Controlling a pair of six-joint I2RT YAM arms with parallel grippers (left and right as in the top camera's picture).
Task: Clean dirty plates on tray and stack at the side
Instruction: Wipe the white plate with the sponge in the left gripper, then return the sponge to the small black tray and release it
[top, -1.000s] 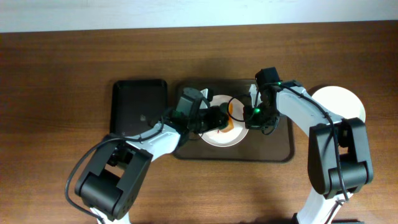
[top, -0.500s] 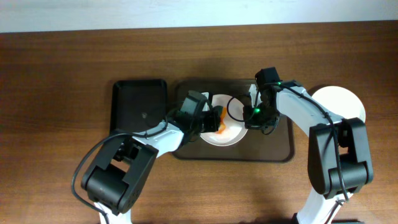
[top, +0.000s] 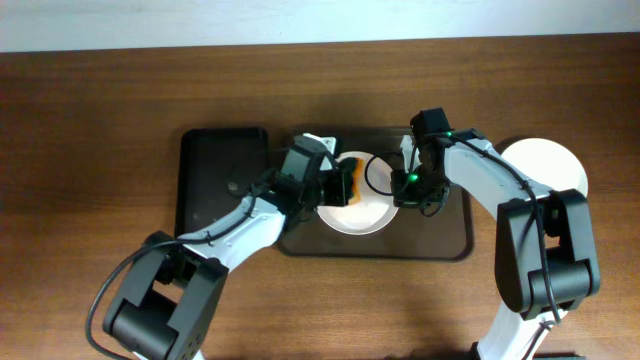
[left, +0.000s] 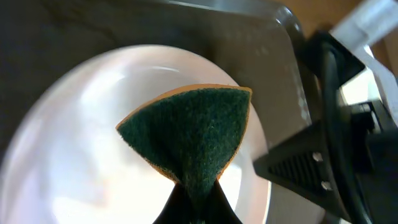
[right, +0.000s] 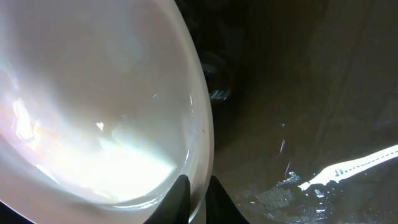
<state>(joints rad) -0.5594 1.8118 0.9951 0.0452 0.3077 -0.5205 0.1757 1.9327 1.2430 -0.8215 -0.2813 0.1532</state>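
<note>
My left gripper is holding the sponge. It will let go of the sponge inside the smaller black tray (top: 239, 214), near the edge that faces the dark-brown tray.
A white plate (top: 358, 212) lies on the dark-brown tray (top: 445, 238). My left gripper (top: 338, 187) is shut on a sponge (top: 354, 184), green-faced with an orange edge, and holds it lifted above the plate. In the left wrist view the sponge (left: 193, 134) fans out over the plate (left: 74, 149) from my jaws (left: 198, 200). My right gripper (top: 404, 190) is shut on the plate's right rim, and the right wrist view shows the rim between the fingers (right: 198, 194). The plate's inside (right: 93, 93) looks glossy white there. No mint-green plate shows.
Another white plate (top: 552, 165) rests on the table right of the tray; I cannot tell if anything lies under it. A smaller black tray (top: 222, 170) sits to the left of the brown tray. The wooden table (top: 90, 120) extends all around.
My left gripper has carried the sponge slightly leftward over the plate, from near the middle. The right gripper has stayed on the rim.
</note>
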